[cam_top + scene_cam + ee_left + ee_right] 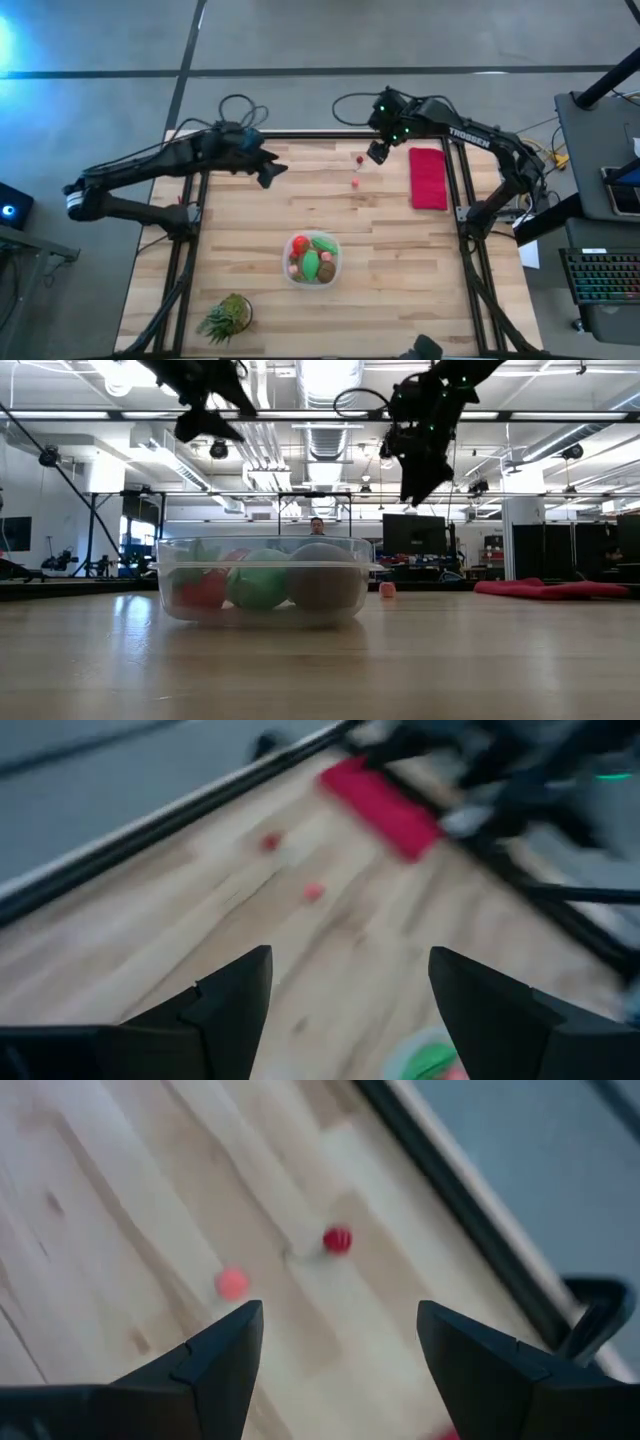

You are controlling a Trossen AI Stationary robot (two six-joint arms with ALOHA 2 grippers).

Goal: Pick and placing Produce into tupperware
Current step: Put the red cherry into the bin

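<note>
The dark red berry lies farther from the tupperware than the paler berry, and my right gripper will close on its round body [360, 159] [337, 1239].
The clear tupperware [312, 259] stands on the table's near middle and holds a red tomato [300, 245], green pieces [312, 265] and a brown piece [328, 268]. Two small red berries lie on the far part of the table: a dark red one [337, 1239] and a paler one [231, 1283]. My right gripper [378, 152] hangs open above the table, just right of the berries. My left gripper [270, 172] is open and empty, high over the far left part of the table.
A flat red cloth [428, 178] lies at the far right. A spiky green plant [226, 316] stands at the near left corner. Black frame rails [190, 215] run along the table's sides and far edge. Bare wood lies between the berries and the tupperware.
</note>
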